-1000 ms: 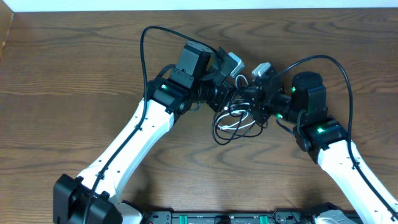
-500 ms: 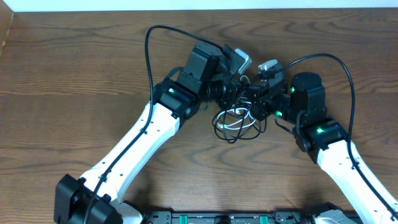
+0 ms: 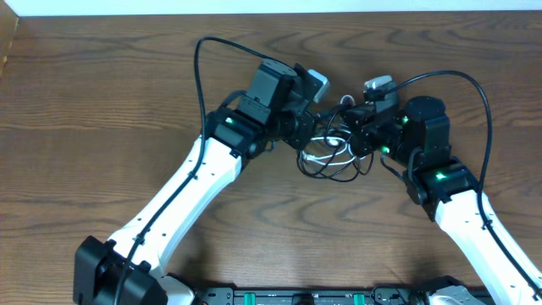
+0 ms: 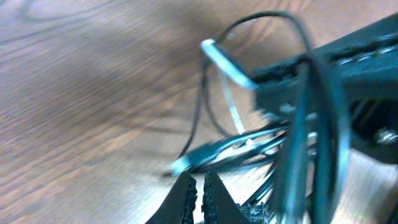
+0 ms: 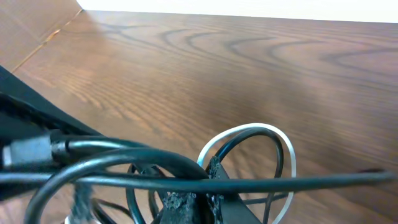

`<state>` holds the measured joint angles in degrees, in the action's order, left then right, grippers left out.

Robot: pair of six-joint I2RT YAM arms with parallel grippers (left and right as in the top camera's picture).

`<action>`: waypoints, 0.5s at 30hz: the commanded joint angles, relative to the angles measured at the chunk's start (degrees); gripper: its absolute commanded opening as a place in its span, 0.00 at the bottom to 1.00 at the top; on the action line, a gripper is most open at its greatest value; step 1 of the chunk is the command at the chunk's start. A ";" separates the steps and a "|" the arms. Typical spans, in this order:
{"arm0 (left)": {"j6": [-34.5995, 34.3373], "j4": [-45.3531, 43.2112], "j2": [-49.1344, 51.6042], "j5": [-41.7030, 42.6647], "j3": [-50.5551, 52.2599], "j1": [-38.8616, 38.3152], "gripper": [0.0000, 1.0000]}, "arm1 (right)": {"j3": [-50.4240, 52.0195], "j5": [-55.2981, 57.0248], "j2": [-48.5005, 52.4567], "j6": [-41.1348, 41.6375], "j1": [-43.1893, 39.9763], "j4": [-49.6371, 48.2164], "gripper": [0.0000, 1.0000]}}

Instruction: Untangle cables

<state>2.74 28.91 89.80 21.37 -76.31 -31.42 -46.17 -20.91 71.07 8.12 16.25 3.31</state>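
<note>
The bundle is just beyond the fingers of my shut, empty left gripper, so it should back away, then grab the black cables [image 4: 301, 127] beside my right gripper.
The cables [image 3: 332, 163] hang tangled above the table between my two grippers: black loops with a thin white cable [image 3: 319, 157] running through them. My left gripper [image 3: 312, 135] is at the tangle's left edge. In its wrist view the left gripper [image 4: 199, 186] is shut, a thin slit between the pads with nothing showing in it, and the bundle [image 4: 249, 146] passes just beyond the tips. My right gripper [image 3: 354, 140] is at the tangle's right edge. The right gripper [image 5: 205, 186] is shut on a black cable [image 5: 124, 158], with the white loop [image 5: 283, 140] behind it.
Thick black wires [image 3: 201, 76] arch over each arm. The other arm's dark body [image 4: 348, 68] fills the right of the left wrist view. Bare brown wood [image 3: 102, 127] surrounds the tangle. A cardboard edge [image 5: 37, 28] sits at the far left.
Both grippers stayed shut. The right gripper moved slightly right and up. The left gripper swung right, then back a little. The tangle shifted up and right and stretched wider.
</note>
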 commanded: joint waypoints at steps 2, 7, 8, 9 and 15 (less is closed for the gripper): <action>-0.52 0.20 0.42 -0.70 -0.02 3.08 0.08 | -0.63 0.37 -0.68 0.07 -0.85 0.24 0.01; -1.60 0.13 0.42 -0.66 -0.02 5.60 0.08 | -0.63 0.37 -0.68 -1.49 -0.83 1.44 0.01; -1.62 0.13 0.42 -0.66 -0.02 5.95 0.08 | -0.63 0.39 -0.68 -1.79 -0.83 1.70 0.01; -1.62 0.07 0.42 -0.63 -0.04 6.19 0.08 | -0.63 0.42 -0.68 -2.03 -0.83 2.08 0.01; -2.45 -2.67 0.42 2.71 -0.04 6.38 0.08 | -0.63 0.44 -0.68 -3.08 -0.83 4.02 0.01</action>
<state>1.19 27.16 89.80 21.43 -76.31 -25.21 -46.17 -20.53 71.07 6.28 15.59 7.33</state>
